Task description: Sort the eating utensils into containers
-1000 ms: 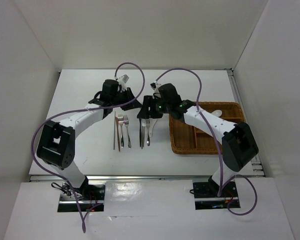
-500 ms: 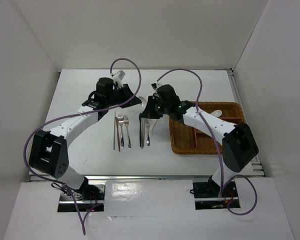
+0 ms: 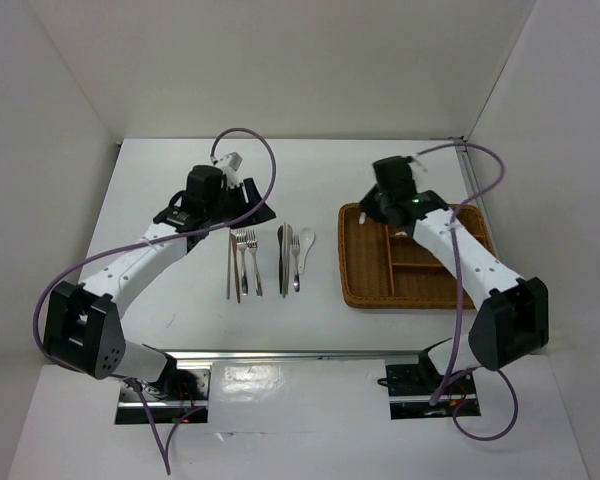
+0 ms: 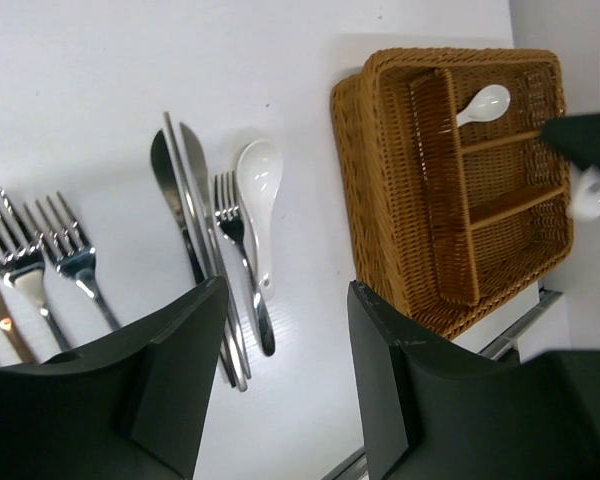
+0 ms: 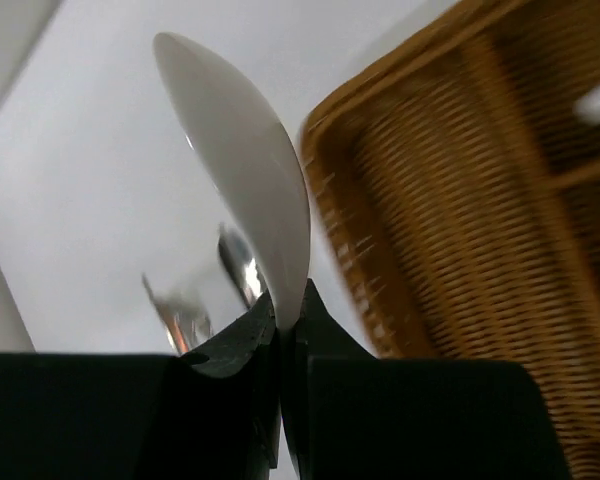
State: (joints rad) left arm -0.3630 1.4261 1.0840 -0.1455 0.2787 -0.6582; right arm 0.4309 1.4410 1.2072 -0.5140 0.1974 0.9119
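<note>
Next, I let go of the soup spoon, which hangs over the tray's corner now, with my right gripper between the white spoon in the wicker tray (image 3: 407, 225) and the back rim of that tray.
My right gripper (image 5: 285, 310) is shut on the handle of a white soup spoon (image 5: 245, 150), bowl upward. It hangs over the far-left corner of the brown wicker tray (image 3: 352, 270), as the top view shows the right gripper (image 3: 372, 212). My left gripper (image 4: 288, 300) is open and empty, raised behind the row of utensils (image 3: 252, 203). On the table lie chopsticks (image 3: 230, 268), two forks (image 3: 247, 255), knives (image 3: 283, 258), a third fork (image 4: 230, 210) and another white soup spoon (image 4: 258, 190). One more white spoon (image 4: 483, 102) rests in a tray compartment.
White walls close in the table at the back and both sides. The table's metal front rail (image 3: 310, 355) runs along the near edge by the arm bases. The tray (image 4: 380, 200) sits just right of the utensil row.
The right gripper has shut on a white soup spoon and swung right from above the utensil row to the tray. The left gripper has opened and drawn back to the left.
</note>
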